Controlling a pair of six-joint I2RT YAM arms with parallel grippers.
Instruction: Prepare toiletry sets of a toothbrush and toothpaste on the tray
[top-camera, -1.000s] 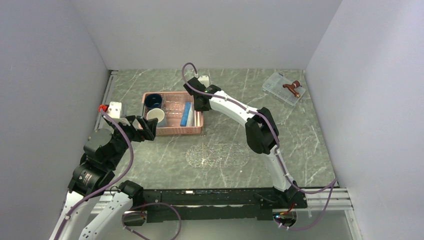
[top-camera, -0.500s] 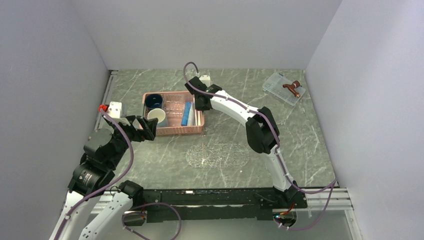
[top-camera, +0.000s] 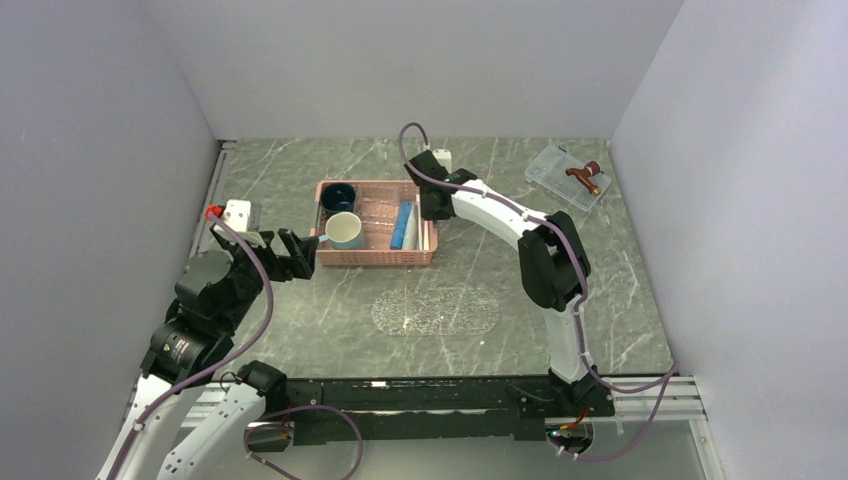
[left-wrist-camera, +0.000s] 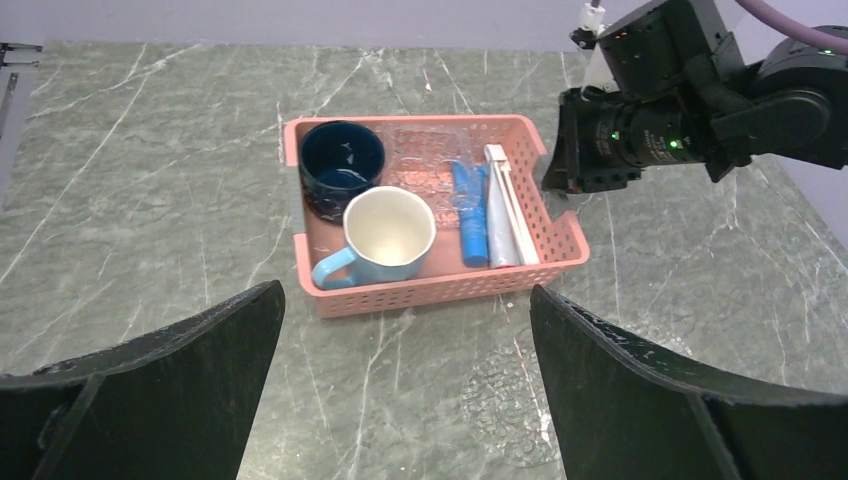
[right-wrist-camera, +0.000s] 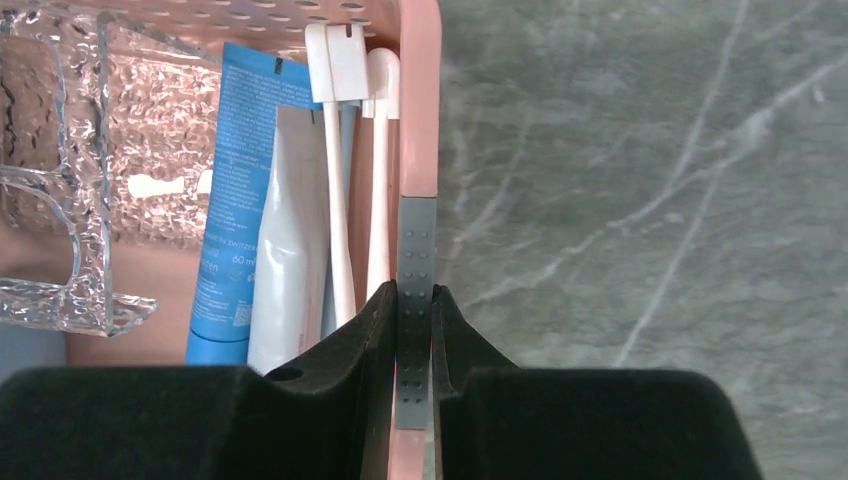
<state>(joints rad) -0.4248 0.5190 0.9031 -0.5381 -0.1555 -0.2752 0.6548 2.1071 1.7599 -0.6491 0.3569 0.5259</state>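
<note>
Next, my right gripper lets go of the pink basket on the table straight (top-camera: 438, 230) behind the clear oblong tray.
The pink basket (top-camera: 375, 257) holds whitish toothbrushes (right-wrist-camera: 340, 200) and a blue toothpaste tube (right-wrist-camera: 230, 200) along its right side; both also show in the left wrist view, toothbrushes (left-wrist-camera: 512, 210) and toothpaste (left-wrist-camera: 473, 215). My right gripper (right-wrist-camera: 415, 300) is shut on the basket's right wall (right-wrist-camera: 418, 100), at the grey grip midway along it. My left gripper (top-camera: 300, 255) is open and empty just left of the basket's front corner. The clear oblong tray (top-camera: 435, 310) lies flat and bare in front of the basket.
In the basket are a dark blue mug (left-wrist-camera: 342, 160), a light blue mug (left-wrist-camera: 390, 235), a clear textured holder (right-wrist-camera: 60, 180) and a white tube (right-wrist-camera: 285, 250). A small clear box (top-camera: 565, 178) sits at the back right.
The basket has slid to the right and slightly back with my right gripper shut on its wall. My left gripper shifted a little right and stands just off the basket's left end.
</note>
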